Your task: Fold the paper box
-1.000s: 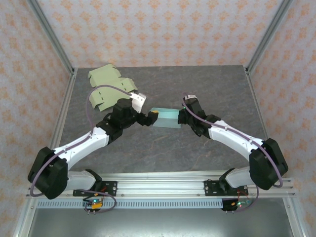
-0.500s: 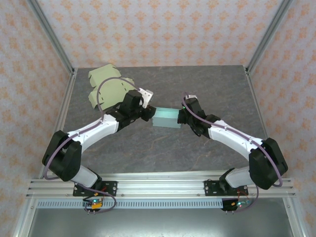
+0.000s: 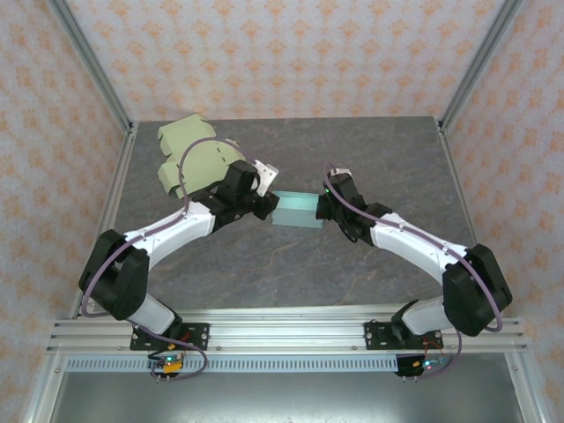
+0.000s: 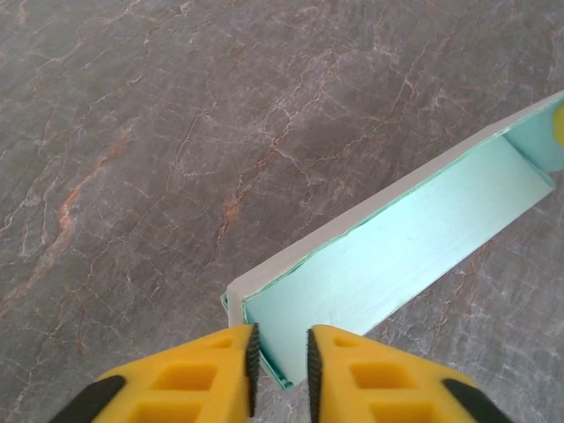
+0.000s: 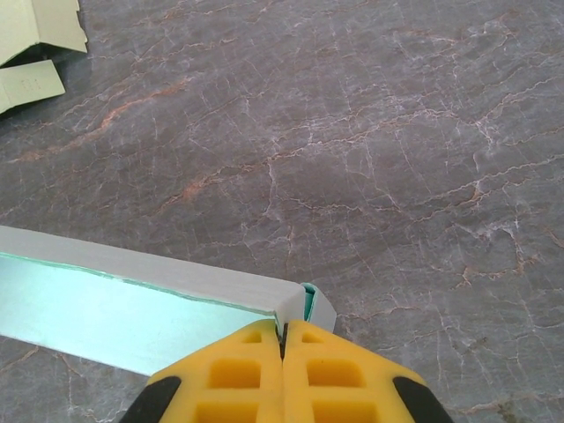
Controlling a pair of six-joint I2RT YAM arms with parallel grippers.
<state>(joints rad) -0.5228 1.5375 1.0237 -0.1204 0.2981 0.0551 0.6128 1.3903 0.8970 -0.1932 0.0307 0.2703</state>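
Next, my left gripper opens wider and pinches close by the long side's corner (image 4: 236, 295), as it sits loosely astride the end of the box, away from the box's corner.
The turquoise paper box (image 3: 298, 210) hangs between the two arms above the middle of the grey table, long side across. My right gripper (image 3: 324, 209) is shut on the box's right end wall; in the right wrist view the yellow fingertips (image 5: 283, 330) pinch the corner of the box (image 5: 132, 308). My left gripper (image 3: 271, 204) is at the box's left end. In the left wrist view its jaws (image 4: 282, 357) stand a narrow gap apart astride the end wall of the box (image 4: 397, 256). One pad is against the wall and the other stands just off it, inside the box.
Pale green flat box blanks (image 3: 189, 154) lie stacked at the back left of the table, seen also at the corner of the right wrist view (image 5: 35, 35). Metal frame posts (image 3: 92, 79) and patterned walls enclose the table. A rail (image 3: 282, 330) runs along the near edge.
My left arm came down at the box's left end, and its jaws narrowed from wide open to a small gap round the end wall. The right arm held still.
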